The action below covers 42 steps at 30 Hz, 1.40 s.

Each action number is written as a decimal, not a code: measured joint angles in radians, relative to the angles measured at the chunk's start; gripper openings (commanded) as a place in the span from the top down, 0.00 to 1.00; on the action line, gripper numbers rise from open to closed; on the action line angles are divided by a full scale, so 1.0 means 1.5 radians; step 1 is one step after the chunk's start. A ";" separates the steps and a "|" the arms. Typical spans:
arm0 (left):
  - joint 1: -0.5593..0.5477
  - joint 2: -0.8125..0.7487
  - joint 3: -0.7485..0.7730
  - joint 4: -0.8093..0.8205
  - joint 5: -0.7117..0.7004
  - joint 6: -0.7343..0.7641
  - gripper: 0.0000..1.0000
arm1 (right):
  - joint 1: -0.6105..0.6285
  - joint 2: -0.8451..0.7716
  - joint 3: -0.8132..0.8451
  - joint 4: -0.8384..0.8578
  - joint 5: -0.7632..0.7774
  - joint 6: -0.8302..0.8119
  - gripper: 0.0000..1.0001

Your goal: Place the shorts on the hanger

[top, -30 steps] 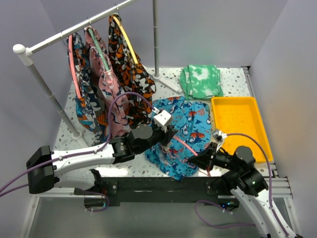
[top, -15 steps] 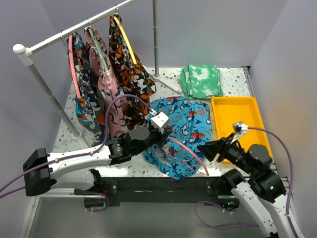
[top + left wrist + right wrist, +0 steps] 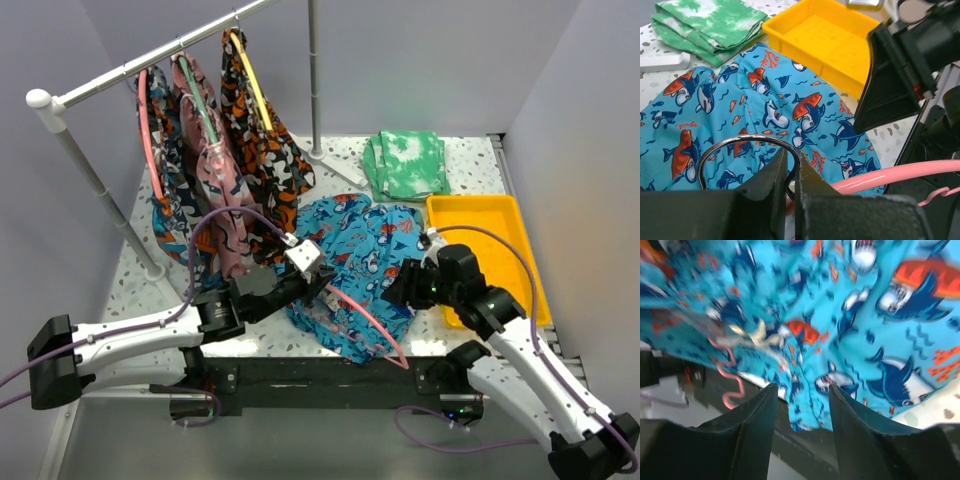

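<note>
The hanger's notched end pokes past the shorts' waistband, so my right gripper should pull the waistband's near corner (image 3: 804, 412) over it.
The turquoise shark-print shorts (image 3: 362, 262) lie crumpled on the table near the front edge. The coral-pink hanger (image 3: 375, 322) runs slantwise over their front part. My left gripper (image 3: 320, 282) is at the shorts' left side, shut on the hanger's metal hook (image 3: 747, 141). In the left wrist view the jaws (image 3: 791, 156) pinch the wire, and the pink arm (image 3: 900, 172) leads off right. My right gripper (image 3: 398, 285) hovers over the shorts' right side. In the right wrist view it (image 3: 802, 392) stands open and holds nothing, with the shorts (image 3: 865, 315) and the hanger's notched end (image 3: 730, 382) below.
A yellow tray (image 3: 480, 240) sits at the right, close to my right arm. Folded green tie-dye cloth (image 3: 405, 165) lies at the back. A rail (image 3: 150, 65) at the left carries patterned shorts on pink, green and yellow hangers. The table's front edge runs just beyond the shorts.
My right gripper left the hanger's end, opened, swung out right, then came back over the shorts' right side. My left gripper shut on the hook and drew slightly left.
</note>
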<state>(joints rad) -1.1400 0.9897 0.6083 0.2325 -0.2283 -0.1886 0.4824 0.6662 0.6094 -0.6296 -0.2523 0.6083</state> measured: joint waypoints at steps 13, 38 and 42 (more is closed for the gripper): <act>0.000 -0.018 -0.032 0.034 0.044 0.012 1.00 | 0.205 0.059 -0.123 0.096 -0.034 -0.012 0.48; 0.000 -0.046 -0.055 0.050 0.101 0.019 1.00 | 0.362 0.222 -0.102 0.149 0.135 0.001 0.42; 0.000 -0.046 -0.055 0.050 0.101 0.019 1.00 | 0.375 0.250 -0.090 0.148 0.143 -0.005 0.37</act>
<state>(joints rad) -1.1400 0.9211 0.5251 0.3069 -0.0769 -0.1596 1.0454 1.0416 0.4751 -0.4084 -0.0380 0.6006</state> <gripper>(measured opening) 0.097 0.588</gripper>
